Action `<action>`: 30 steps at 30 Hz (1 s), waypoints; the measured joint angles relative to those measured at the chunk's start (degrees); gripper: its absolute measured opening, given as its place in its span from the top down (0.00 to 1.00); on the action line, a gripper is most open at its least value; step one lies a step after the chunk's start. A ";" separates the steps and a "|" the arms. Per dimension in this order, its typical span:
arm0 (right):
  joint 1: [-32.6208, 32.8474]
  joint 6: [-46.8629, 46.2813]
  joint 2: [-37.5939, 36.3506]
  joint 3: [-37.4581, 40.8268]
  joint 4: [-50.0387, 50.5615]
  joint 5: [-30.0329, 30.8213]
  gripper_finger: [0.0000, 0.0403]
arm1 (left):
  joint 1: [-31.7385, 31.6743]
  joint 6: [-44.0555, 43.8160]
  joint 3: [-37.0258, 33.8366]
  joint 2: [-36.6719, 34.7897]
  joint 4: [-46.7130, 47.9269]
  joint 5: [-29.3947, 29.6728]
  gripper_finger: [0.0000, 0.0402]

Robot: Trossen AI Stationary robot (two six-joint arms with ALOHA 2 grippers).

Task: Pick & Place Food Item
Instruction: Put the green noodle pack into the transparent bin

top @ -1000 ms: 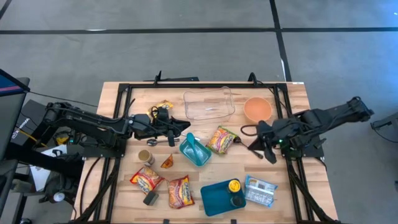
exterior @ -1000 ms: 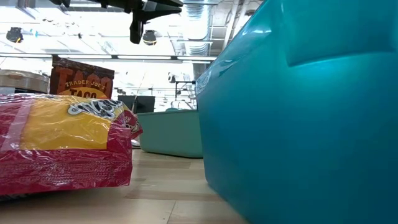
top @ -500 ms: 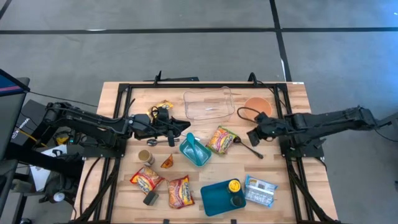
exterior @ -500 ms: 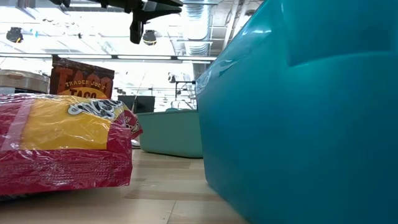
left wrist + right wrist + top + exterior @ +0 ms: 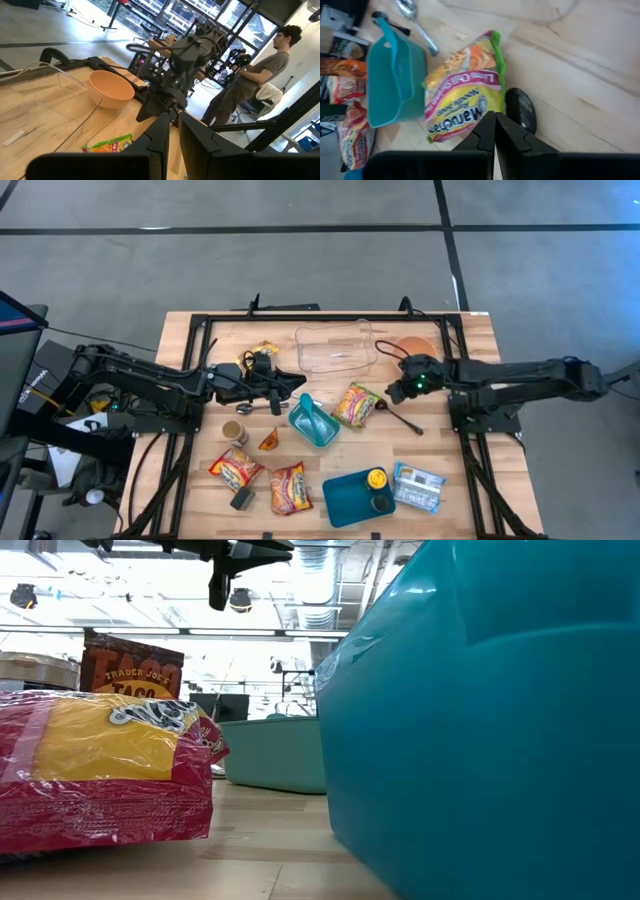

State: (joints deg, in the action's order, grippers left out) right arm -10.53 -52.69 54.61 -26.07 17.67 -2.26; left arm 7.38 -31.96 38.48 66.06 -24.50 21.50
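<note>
The fingers of my right gripper are shut above the noodle packet's corner by the black spoon, so they should open lower down and pinch the packet's green edge (image 5: 500,76).
A yellow-and-green noodle packet (image 5: 357,404) lies flat on the table's middle; it also shows in the right wrist view (image 5: 462,107). My right gripper (image 5: 393,391) is shut and empty, hovering just right of the packet, over a black spoon's head (image 5: 521,111). My left gripper (image 5: 290,385) is slightly open and empty, waiting at the table's left-middle near a teal container (image 5: 312,420). A clear plastic tub (image 5: 336,346) and an orange bowl (image 5: 412,350) stand at the far side.
Two red noodle packets (image 5: 237,468) (image 5: 290,488), a small can (image 5: 234,431), a teal tray (image 5: 345,500) with a yellow-lidded jar (image 5: 376,478) and a blue packet (image 5: 418,485) lie along the near side. A metal spoon (image 5: 415,22) lies beside the teal container. A person (image 5: 250,75) stands beyond the table.
My right gripper has swung from pointing toward the near edge at the table's right to pointing left. It has gone toward the table's left and a little toward the far edge, up to the noodle packet. It has stayed shut.
</note>
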 joint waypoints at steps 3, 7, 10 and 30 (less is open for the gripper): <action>-1.41 -1.20 3.50 0.01 -1.87 -2.25 0.99 | 0.00 0.01 0.00 0.00 0.00 -0.01 0.91; -2.39 -1.59 7.94 0.01 -4.58 -4.10 0.99 | 0.00 -0.01 0.00 0.00 -0.01 -0.02 0.91; -2.40 -3.07 10.25 0.01 -6.28 -5.42 0.99 | 0.00 0.01 0.00 0.00 -0.01 -0.04 0.91; -1.53 -4.77 12.39 -0.34 -8.60 -5.79 0.94 | 0.00 0.01 0.00 0.00 0.01 -0.16 0.91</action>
State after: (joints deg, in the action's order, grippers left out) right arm -12.06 -57.46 67.00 -26.41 9.06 -8.05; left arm 7.38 -31.95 38.48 66.06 -24.49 21.34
